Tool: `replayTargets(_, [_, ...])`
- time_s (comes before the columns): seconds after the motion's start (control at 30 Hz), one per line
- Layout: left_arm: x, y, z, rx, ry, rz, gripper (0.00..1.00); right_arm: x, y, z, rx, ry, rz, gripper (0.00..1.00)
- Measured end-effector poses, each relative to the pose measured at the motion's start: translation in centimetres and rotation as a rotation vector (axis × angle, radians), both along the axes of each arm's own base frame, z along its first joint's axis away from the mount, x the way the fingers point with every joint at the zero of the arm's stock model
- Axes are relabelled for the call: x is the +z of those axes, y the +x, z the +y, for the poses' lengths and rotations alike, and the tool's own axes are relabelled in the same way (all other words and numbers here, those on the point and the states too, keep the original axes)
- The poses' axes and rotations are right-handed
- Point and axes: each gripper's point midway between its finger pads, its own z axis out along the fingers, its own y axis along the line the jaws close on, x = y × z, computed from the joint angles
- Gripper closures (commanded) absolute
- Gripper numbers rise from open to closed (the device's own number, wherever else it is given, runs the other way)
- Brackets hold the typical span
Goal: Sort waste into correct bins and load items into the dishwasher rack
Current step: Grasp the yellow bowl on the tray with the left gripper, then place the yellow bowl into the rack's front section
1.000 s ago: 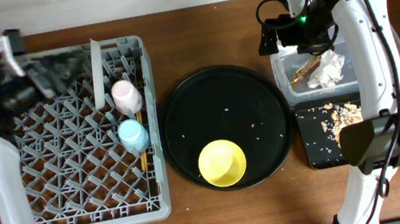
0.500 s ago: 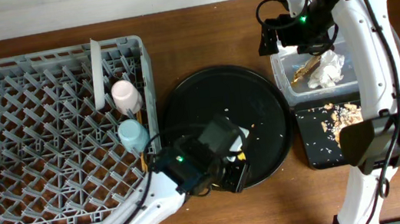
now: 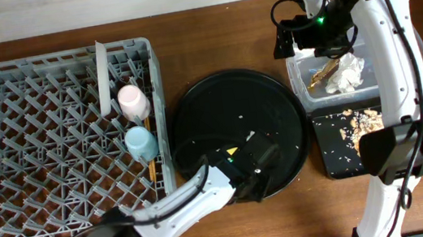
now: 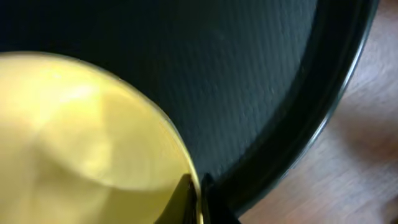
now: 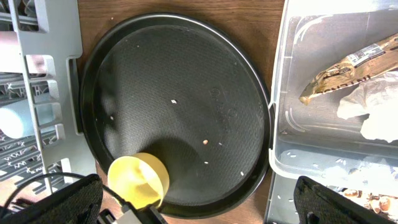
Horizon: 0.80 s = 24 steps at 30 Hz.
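The yellow bowl will leave my left gripper in the grey rack (image 3: 116,184), where I need to let it go just below the blue cup.
The yellow bowl (image 4: 81,137) sits on the near part of the big round black tray (image 3: 235,107). My left gripper (image 4: 198,200) is shut on the bowl's rim, one finger inside and one outside. From overhead the left gripper (image 3: 252,165) covers most of the bowl (image 3: 232,150). My right gripper (image 5: 205,202) hangs open and empty over the clear tub (image 3: 302,90), which holds the gold wrapper (image 3: 322,74) and the white napkin (image 3: 347,74). Food scraps (image 3: 363,121) lie in the shallow black tray (image 3: 336,159).
The grey rack (image 3: 45,157) fills the left side. Along its right side are an upright pale plate (image 3: 103,77), a pink cup (image 3: 133,100), a blue cup (image 3: 141,142) and chopsticks (image 3: 153,169). A few crumbs dot the round tray.
My left arm swung from the rack's far left corner over to the round tray, and its jaws closed on the yellow bowl's rim. The right arm has stayed still.
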Motion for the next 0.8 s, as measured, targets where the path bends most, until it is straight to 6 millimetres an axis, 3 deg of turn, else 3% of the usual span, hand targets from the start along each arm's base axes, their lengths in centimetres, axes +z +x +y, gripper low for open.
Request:
replayTargets(0.07, [3.0,0.8,1.0,0.03,0.01,-0.022,1.0,0.0,0.0,0.0,-0.001,0.001,0.0,0.01])
replayTargets(0.1, [7.3,2.2,1.4,0.058,-0.045,-0.071,1.0,0.0,0.0,0.0,0.0,0.0,0.0,0.01])
replayTargets(0.17, [12.7,3.4,2.9,0.098,-0.098,-0.144,1.0,0.0,0.0,0.0,-0.001,0.001,0.0,0.01])
replayTargets(0.2, [18.0,4.4,5.3,0.157,-0.164,-0.246,1.0,0.0,0.0,0.0,-0.001,0.0,0.001,0.01])
replayTargets(0.23, [21.6,4.8,7.5,0.209,-0.216,-0.321,1.0,0.0,0.0,0.0,0.0,0.0,0.0,0.01])
replayTargets(0.3, [24.7,4.2,13.0,0.316,-0.239,-0.371,1.0,0.0,0.0,0.0,0.0,0.0,0.0,0.01])
replayTargets(0.37, [25.6,3.9,17.5,0.38,-0.277,-0.348,1.0,0.0,0.0,0.0,-0.001,0.0,0.001,0.01])
replayTargets(0.43, [25.7,3.8,19.7,0.369,-0.387,-0.273,1.0,0.0,0.0,0.0,0.0,0.0,0.0,0.02])
replayTargets(0.6, [25.6,4.0,21.7,0.303,-0.75,-0.071,1.0,0.0,0.0,0.0,0.0,0.0,0.001,0.01])
replayTargets(0.7, [23.0,5.2,22.6,0.306,-0.964,0.154,1.0,0.0,0.0,0.0,0.0,0.0,0.001,0.01])
replayTargets(0.8, [20.9,7.3,23.4,0.301,-1.052,0.195,1.0,0.0,0.0,0.0,0.0,0.0,0.0,0.01])
